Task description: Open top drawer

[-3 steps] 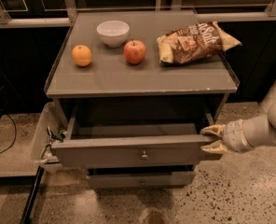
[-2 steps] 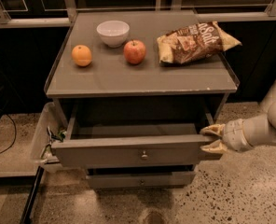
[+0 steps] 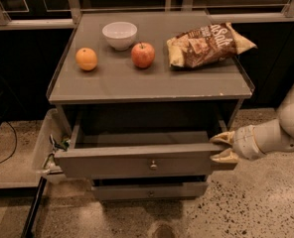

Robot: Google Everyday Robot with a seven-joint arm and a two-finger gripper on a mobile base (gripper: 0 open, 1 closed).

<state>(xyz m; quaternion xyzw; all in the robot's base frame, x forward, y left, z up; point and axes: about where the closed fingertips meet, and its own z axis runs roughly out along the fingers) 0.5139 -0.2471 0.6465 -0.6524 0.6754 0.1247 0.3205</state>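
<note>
The drawer front has my gripper straddling its very end, so next I open, move toward the knob and grip farther in before I pull (image 3: pixel 200 160) the drawer out.
The top drawer (image 3: pixel 137 165) is a wide grey drawer with a small brass knob (image 3: pixel 153 165) at its front centre. It stands pulled well out from the grey cabinet, and its plain grey inside shows. My gripper (image 3: pixel 223 147) comes in from the right on a white arm. Its two yellowish fingers (image 3: pixel 223 137) straddle the right end of the drawer front, one above and one below.
On the cabinet top (image 3: pixel 152 83) lie an orange (image 3: pixel 86 59), a white bowl (image 3: pixel 119 35), a red apple (image 3: pixel 143 55) and a chip bag (image 3: pixel 209 44). A lower drawer (image 3: pixel 149 191) sits under the top one. A pale bin (image 3: pixel 42 150) stands at the cabinet's left.
</note>
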